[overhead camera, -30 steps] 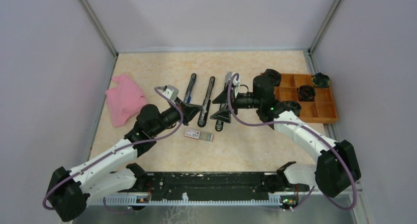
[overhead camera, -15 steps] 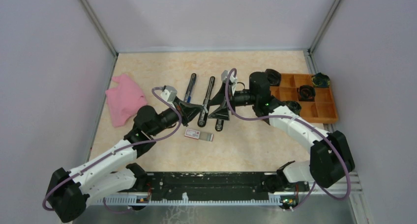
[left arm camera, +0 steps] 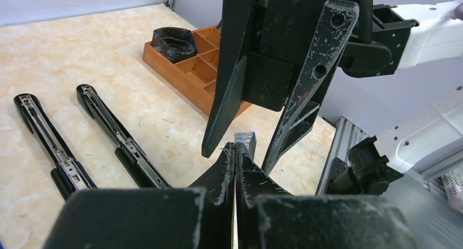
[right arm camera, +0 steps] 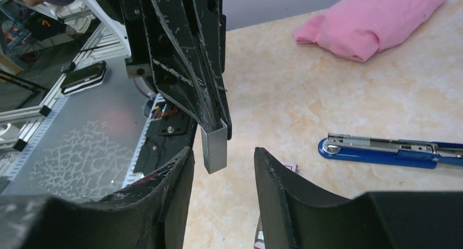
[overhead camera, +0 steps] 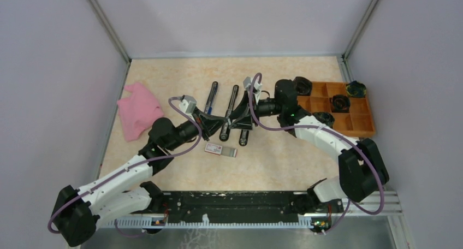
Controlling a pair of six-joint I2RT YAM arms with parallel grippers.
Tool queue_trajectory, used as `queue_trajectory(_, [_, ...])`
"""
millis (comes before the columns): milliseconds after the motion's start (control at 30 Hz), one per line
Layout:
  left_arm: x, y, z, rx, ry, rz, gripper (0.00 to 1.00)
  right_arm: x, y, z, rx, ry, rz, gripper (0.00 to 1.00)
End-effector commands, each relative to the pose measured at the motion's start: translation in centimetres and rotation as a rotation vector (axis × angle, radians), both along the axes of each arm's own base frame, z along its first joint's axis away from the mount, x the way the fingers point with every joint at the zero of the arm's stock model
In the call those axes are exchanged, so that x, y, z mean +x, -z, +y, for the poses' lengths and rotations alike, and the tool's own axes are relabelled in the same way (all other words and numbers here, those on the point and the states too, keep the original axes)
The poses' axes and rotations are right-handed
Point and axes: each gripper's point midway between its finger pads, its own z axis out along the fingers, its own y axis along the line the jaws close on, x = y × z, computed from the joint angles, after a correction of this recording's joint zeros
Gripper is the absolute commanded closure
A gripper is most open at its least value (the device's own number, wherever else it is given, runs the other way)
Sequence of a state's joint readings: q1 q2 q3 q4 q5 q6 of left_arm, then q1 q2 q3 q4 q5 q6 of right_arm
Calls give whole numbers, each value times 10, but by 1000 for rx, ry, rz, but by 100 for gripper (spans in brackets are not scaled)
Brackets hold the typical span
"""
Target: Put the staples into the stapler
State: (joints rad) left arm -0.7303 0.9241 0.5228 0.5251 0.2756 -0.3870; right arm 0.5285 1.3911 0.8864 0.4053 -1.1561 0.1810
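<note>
The grey staple strip points straight out from my left gripper's fingers, so next my right gripper takes the staple strip's lower end (right arm camera: 215, 163), letting my left gripper regrasp it angled for loading.
My left gripper (overhead camera: 221, 120) (left arm camera: 235, 146) is shut on a short grey staple strip (left arm camera: 247, 138), held above the table. In the right wrist view the strip (right arm camera: 214, 146) hangs from the left fingers (right arm camera: 196, 85). My right gripper (overhead camera: 236, 117) (right arm camera: 223, 157) is open, with a finger on each side of the strip and not touching it. The white and red staple box (overhead camera: 221, 149) lies on the table below. Three staplers lie opened flat behind the grippers: a blue-based one (overhead camera: 211, 99) (right arm camera: 382, 150) and two black ones (overhead camera: 231, 104) (left arm camera: 117, 137).
A pink cloth (overhead camera: 137, 110) lies at the left. An orange compartment tray (overhead camera: 349, 115) with black items stands at the right. The end of a black stapler (overhead camera: 243, 137) lies near the box. The metal front rail (overhead camera: 229, 205) runs along the near edge.
My right gripper has moved left toward the left gripper, so its open fingers now straddle the held staple strip. The left arm has barely moved.
</note>
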Motion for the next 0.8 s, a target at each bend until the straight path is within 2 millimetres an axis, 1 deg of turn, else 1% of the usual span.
queue_trajectory(0, [-3,-8,-1,-34,20,-24,100,-5,-25,6,69,-55,-83,57])
queue_trajectory(67, [-3,-7,-1,-37,22,-23,100,-6,-27,6,76,-65,-85,59])
queue_trajectory(133, [-4,-8,-1,-42,24,-22,100,-6,-27,7,76,-66,-81,67])
queue_trajectory(267, [-3,-8,-1,-43,21,-21,99,-7,-25,6,69,-66,-73,77])
queue_trajectory(367, [-1,-5,2,-32,0,-14,93,-6,-22,5,54,-53,-81,82])
queue_trajectory(433, [0,-3,5,-23,-16,-6,85,-4,-18,4,30,-37,-87,83])
queue_trajectory(667, [6,5,16,32,-93,94,47,8,-3,-1,-85,48,-136,84])
queue_trajectory(700, [7,6,16,43,-99,117,43,8,-1,0,-103,53,-147,84])
queue_trajectory(767, [9,8,16,66,-111,165,39,9,5,1,-142,69,-172,84])
